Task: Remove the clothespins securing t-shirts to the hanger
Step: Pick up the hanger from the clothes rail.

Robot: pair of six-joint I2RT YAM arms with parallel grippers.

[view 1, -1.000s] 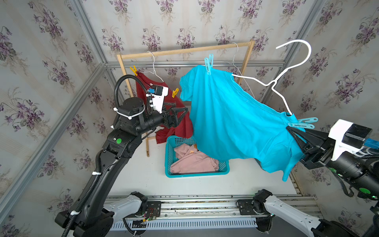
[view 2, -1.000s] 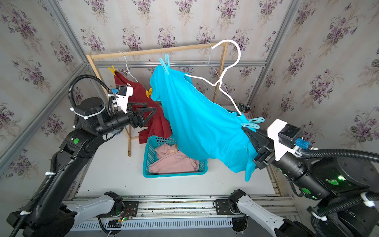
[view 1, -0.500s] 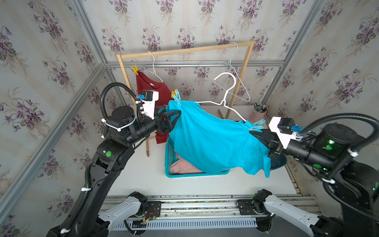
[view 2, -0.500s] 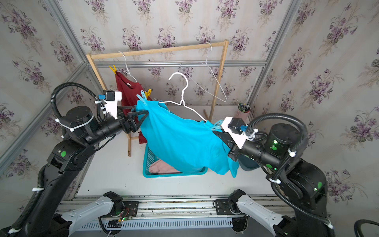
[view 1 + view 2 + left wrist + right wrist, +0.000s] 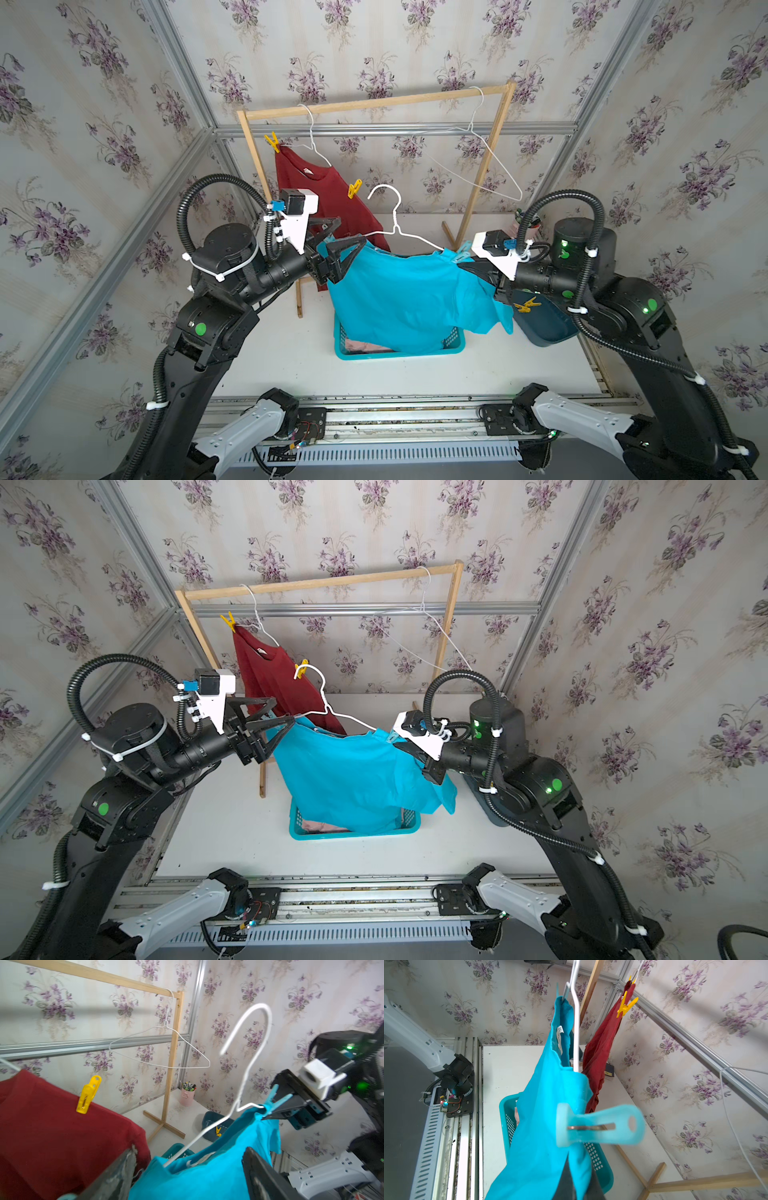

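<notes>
The turquoise t-shirt cloth is pinched in my right gripper below the clothespin, so next my left gripper takes the hanger (image 5: 396,229) below its hook to free my right gripper for that clothespin.
A turquoise t-shirt (image 5: 407,299) on a white wire hanger (image 5: 395,216) hangs between both arms above the basket. My right gripper (image 5: 467,266) is shut on the shirt's shoulder cloth, just below a light blue clothespin (image 5: 600,1125) clipped there. My left gripper (image 5: 352,229) stands open, one finger on each side of the other shoulder (image 5: 187,1176). A second light blue clothespin (image 5: 560,991) shows at that far shoulder. The dark red t-shirt (image 5: 320,191) hangs on the rack with two yellow clothespins (image 5: 272,141) (image 5: 354,188). The pink t-shirt (image 5: 365,345) lies in the basket.
A teal basket (image 5: 399,355) sits under the turquoise shirt. A dark blue bin (image 5: 544,328) holding yellow pegs (image 5: 525,305) lies below my right arm. The wooden rack (image 5: 374,102) carries a bare wire hanger (image 5: 490,166). A pink pen cup (image 5: 187,1095) stands by the rack's foot.
The turquoise shirt and its hanger came down from rail height to just over the basket. My right arm swung inward with it, and the shirt's other shoulder came to my left gripper.
</notes>
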